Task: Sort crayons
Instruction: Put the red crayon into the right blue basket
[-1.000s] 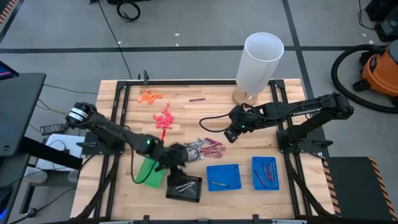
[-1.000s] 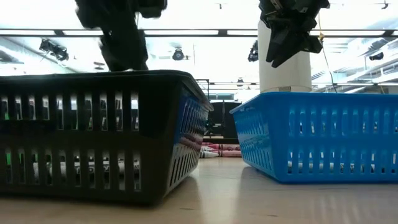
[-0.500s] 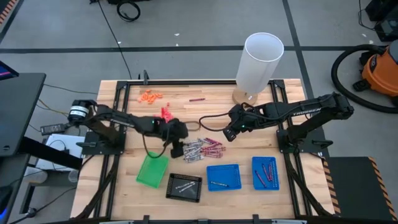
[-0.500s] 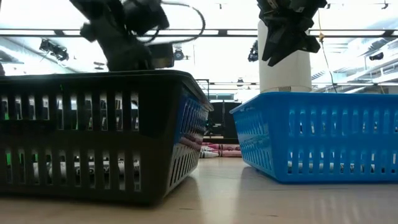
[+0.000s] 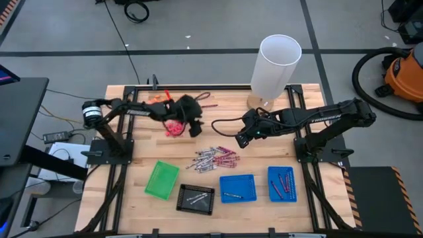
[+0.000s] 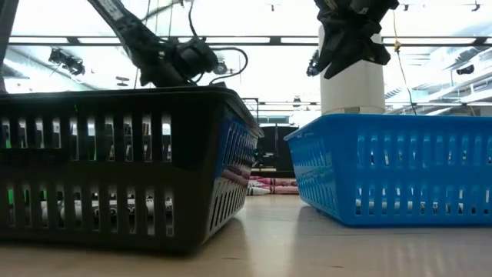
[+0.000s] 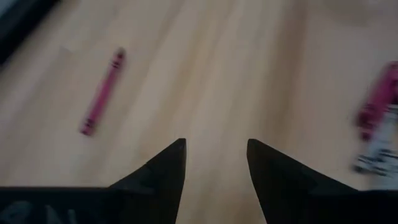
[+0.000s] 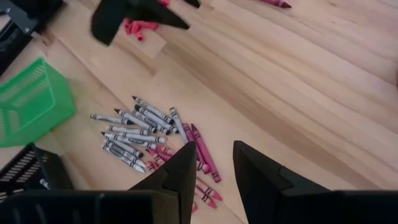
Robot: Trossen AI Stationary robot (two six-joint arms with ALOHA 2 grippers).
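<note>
Next, I move my left gripper next to the lone maroon crayon near the far edge and close it on its body [image 5: 205, 106] [image 7: 96, 113] toward the flat end.
A pile of maroon and grey-white crayons [image 5: 215, 158] [image 8: 155, 140] lies flat on the table's middle. One maroon crayon [image 5: 209, 105] [image 7: 102, 93] lies alone near the far edge. My left gripper [image 5: 195, 127] [image 7: 216, 155] hovers open beside the pink bits [image 5: 173, 127], short of the lone crayon, with nothing between its fingers. My right gripper [image 5: 241, 140] [image 8: 214, 158] hangs open above the table, just far-right of the pile, also with nothing between its fingers. In the low view both arms show only from behind the trays.
Along the near edge stand a green tray [image 5: 162, 180], a black tray [image 5: 196, 198] with grey-white crayons, and two blue trays [image 5: 237, 188] [image 5: 282, 183] with a few crayons. Orange bits [image 5: 158, 100] lie far left. A tall white cylinder [image 5: 277, 66] stands at the far edge.
My left gripper has swung from above the green and black trays toward the table's far edge, past the pile, and now stands beside the pink bits. The crayons and trays have stayed where they were.
</note>
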